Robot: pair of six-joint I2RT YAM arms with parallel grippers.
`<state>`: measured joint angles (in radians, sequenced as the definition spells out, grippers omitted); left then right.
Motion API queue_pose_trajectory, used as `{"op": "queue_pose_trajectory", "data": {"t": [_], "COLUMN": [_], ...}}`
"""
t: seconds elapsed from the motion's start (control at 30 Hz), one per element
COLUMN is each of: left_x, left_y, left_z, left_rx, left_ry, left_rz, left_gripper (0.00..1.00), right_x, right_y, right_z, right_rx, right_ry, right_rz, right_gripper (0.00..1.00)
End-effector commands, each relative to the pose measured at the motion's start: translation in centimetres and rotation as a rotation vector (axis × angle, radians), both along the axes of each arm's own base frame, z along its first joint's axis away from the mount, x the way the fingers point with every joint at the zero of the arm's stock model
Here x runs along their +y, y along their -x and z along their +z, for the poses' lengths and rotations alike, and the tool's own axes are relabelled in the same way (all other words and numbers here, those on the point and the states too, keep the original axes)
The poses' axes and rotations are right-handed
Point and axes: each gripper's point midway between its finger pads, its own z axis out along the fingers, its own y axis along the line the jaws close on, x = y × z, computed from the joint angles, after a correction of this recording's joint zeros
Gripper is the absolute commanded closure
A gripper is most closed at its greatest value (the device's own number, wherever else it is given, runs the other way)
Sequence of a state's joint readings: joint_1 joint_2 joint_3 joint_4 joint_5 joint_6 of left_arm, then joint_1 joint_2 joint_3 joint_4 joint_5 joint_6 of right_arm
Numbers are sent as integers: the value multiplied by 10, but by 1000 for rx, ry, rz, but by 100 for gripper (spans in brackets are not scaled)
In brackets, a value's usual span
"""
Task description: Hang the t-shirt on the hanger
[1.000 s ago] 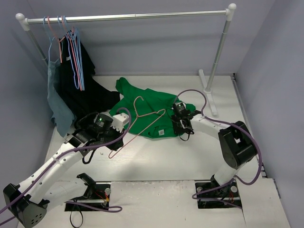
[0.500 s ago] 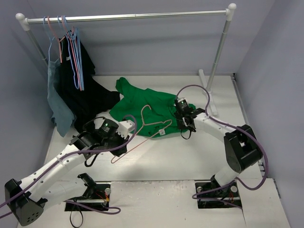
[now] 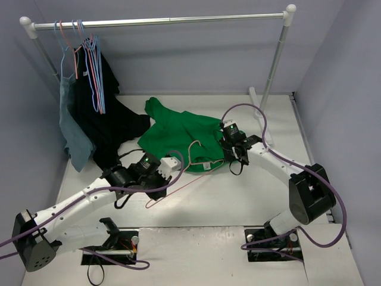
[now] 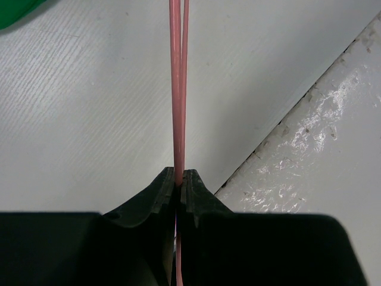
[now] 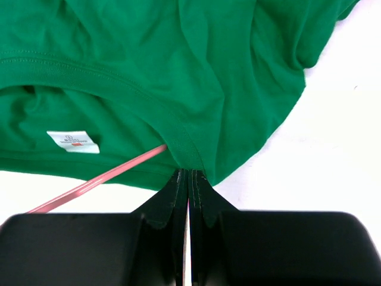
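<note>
My right gripper is holding only the edge of the t-shirt's collar in its fingers, so I should open it and take the collar deeper (image 5: 187,150) before lifting it over the end of the hanger.
The green t-shirt (image 3: 178,132) lies crumpled on the table, its white neck label (image 5: 73,141) facing up. My left gripper (image 3: 174,171) is shut on the pink wire hanger (image 3: 196,161), gripping its wires (image 4: 177,89) near one corner. The hanger's far end slips under the shirt's collar (image 5: 89,71). My right gripper (image 3: 231,152) is shut on the collar band (image 5: 186,152) at the shirt's near right edge; the pink wire (image 5: 98,179) runs in just left of its fingertips.
A clothes rail (image 3: 161,21) spans the back, with blue wire hangers (image 3: 94,65), a black garment (image 3: 110,122) and a grey-blue garment (image 3: 71,128) hanging at its left end. The rail's right post (image 3: 271,71) stands behind the right arm.
My left gripper moved right and nearer with the hanger, pushing its far end into the collar. My right gripper shifted slightly right and back, still holding the collar.
</note>
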<state>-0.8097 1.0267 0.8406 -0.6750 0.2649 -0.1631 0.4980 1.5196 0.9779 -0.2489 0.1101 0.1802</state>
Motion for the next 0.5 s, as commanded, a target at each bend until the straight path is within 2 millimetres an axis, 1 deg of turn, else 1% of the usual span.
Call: {"op": "queue_pose_trajectory", "data": {"t": [0.0, 0.03, 0.07, 0.1, 0.13, 0.2, 0.3, 0.37, 0.47], "left_x": [-11, -9, -6, -2, 0, 4, 4, 1, 3], "left_y": [-7, -8, -8, -12, -14, -15, -16, -16, -17], "left_z": [9, 9, 8, 11, 11, 11, 10, 10, 10], "left_rx": [-53, -57, -59, -89, -101, -111, -106, -96, -99], "left_ry": [31, 25, 17, 14, 8, 2, -5, 2, -4], "left_rz": [-27, -13, 3, 25, 40, 59, 66, 70, 87], "left_gripper": [100, 100, 100, 100, 100, 100, 100, 100, 100], "right_x": [1, 0, 0, 1, 2, 3, 1, 2, 4], "right_y": [1, 3, 3, 4, 4, 3, -3, -6, -6], "right_z": [13, 11, 11, 10, 10, 10, 6, 0, -9], "right_rx": [-11, 4, 7, 14, 14, 12, 13, 33, 58], "right_ry": [-34, -35, -36, -44, -46, -50, -22, -12, -7], "right_rz": [-22, -35, -50, -60, -61, -61, -67, -63, -71], "right_gripper": [100, 99, 93, 75, 68, 60, 56, 56, 55]}}
